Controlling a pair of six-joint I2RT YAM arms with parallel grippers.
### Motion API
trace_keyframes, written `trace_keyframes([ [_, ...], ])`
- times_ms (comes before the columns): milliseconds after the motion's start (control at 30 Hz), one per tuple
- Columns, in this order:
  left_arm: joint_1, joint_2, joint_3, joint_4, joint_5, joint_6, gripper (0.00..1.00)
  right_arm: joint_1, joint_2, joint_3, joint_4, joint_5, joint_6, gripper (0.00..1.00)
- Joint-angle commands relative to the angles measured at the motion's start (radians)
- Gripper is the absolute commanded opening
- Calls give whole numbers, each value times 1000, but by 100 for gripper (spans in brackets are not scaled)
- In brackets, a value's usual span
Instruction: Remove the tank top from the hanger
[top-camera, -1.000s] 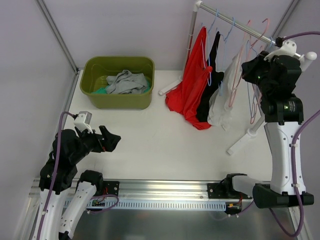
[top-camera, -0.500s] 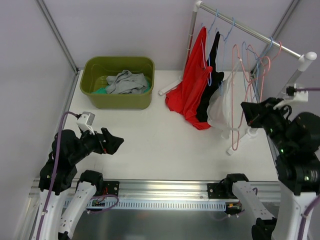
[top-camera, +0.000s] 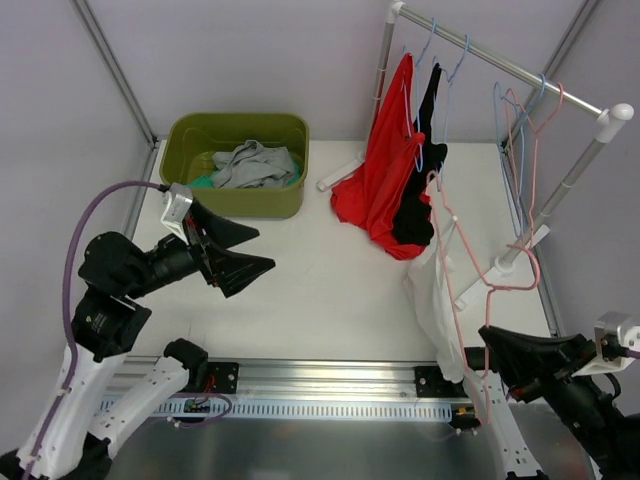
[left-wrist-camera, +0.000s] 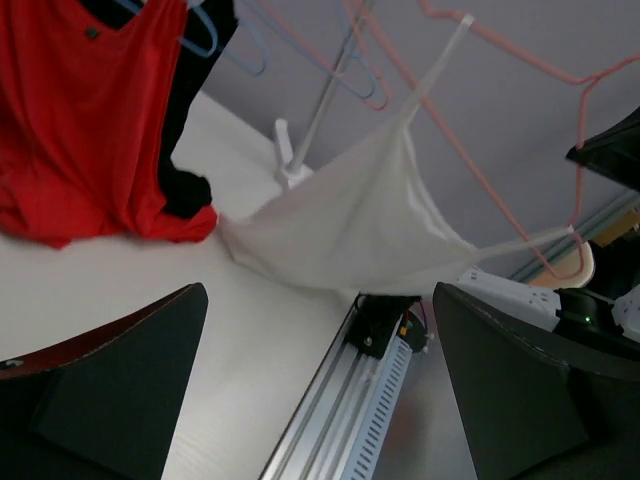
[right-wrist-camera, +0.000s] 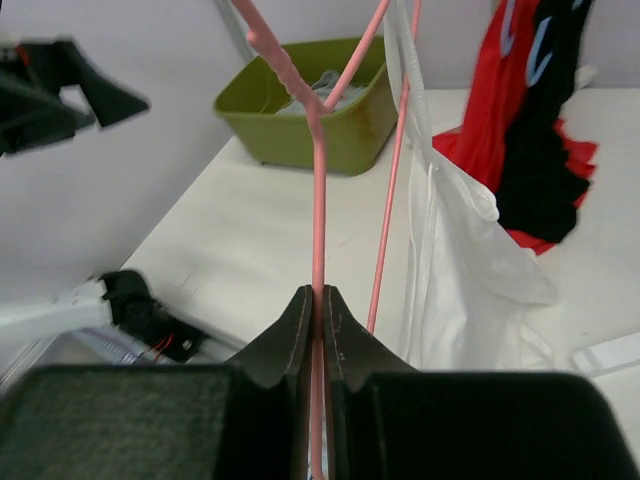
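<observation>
The robot's left gripper needs to close on the white tank top's strap (top-camera: 447, 232) (left-wrist-camera: 455, 42), just below the end of the pink hanger nearest the black garment.
The white tank top (top-camera: 436, 300) hangs by its straps from a pink hanger (top-camera: 455, 232), off the rack and over the table's near right part. My right gripper (top-camera: 487, 338) is shut on the hanger's wire; in the right wrist view the fingers pinch the pink hanger (right-wrist-camera: 318, 180) at the gripper (right-wrist-camera: 320, 295), with the tank top (right-wrist-camera: 455, 270) draped just to the right. My left gripper (top-camera: 255, 250) is raised over the table's left half, open and empty, aimed at the tank top (left-wrist-camera: 350, 220) and hanger (left-wrist-camera: 500, 55), well apart from both; its wrist view shows the gripper (left-wrist-camera: 320, 400).
A green bin (top-camera: 235, 200) with grey clothes stands at the back left. The clothes rack (top-camera: 500, 60) holds a red garment (top-camera: 385, 170), a black one (top-camera: 428, 150) and several empty hangers (top-camera: 525, 130). A metal rail (top-camera: 330, 385) runs along the near edge.
My right arm has swung down from the rack to the near right, carrying the pink hanger and white tank top off the rail. My left arm has risen and reached rightward, still open.
</observation>
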Motion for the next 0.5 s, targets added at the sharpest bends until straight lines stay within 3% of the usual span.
trace_keyframes([
  [0,-160,110,135,205,-92,22,98,33,-2,17,-83,-173,24,0],
  [100,-308,196,199,207,-348,146,94,63,13,-12,-83,-230,33,0],
  [233,-637,363,279,210,-657,346,94,108,74,-40,-69,-255,33,0],
  [333,-747,458,322,231,-778,423,92,126,125,-28,-46,-267,33,0],
  [467,-793,529,325,272,-826,451,83,139,179,-2,-26,-287,34,0],
])
